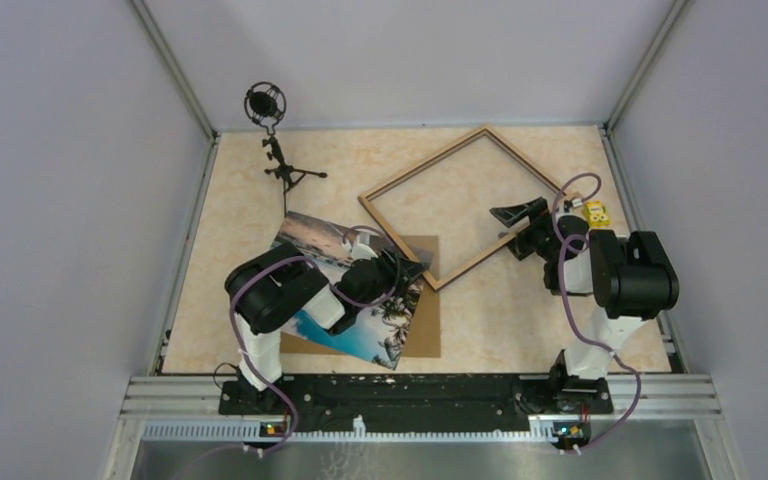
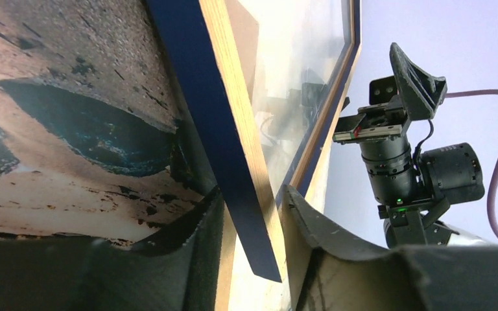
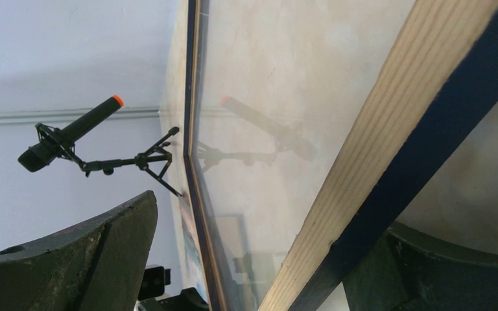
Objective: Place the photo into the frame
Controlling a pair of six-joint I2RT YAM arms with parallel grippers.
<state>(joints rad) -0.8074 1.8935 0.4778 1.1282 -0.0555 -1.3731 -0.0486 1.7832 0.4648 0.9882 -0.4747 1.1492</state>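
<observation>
The frame is crooked and my right gripper straddles its near long rail, so it should take the far short rail (image 1: 526, 161) and turn the frame.
The frame (image 1: 420, 162) lies as a diamond on the table, light wood up, with a glass pane (image 3: 266, 97) in it. My left gripper (image 1: 407, 268) is at the frame's near corner. In the left wrist view its fingers (image 2: 318, 240) press both sides of the blue-and-wood rail (image 2: 233, 129), shut on it (image 2: 253, 194). My right gripper (image 1: 518, 222) straddles the frame's near right rail (image 3: 389, 155), open (image 3: 272, 214), with a wide gap on one side only. The photo (image 1: 310, 235) lies under my left arm on a brown backing board (image 1: 425, 330), and shows blurred in the left wrist view (image 2: 71, 129).
A microphone on a small tripod (image 1: 270, 110) stands at the back left, seen also in the right wrist view (image 3: 71, 133). A small yellow object (image 1: 596, 212) lies by the right wall. Grey walls close in the table on three sides.
</observation>
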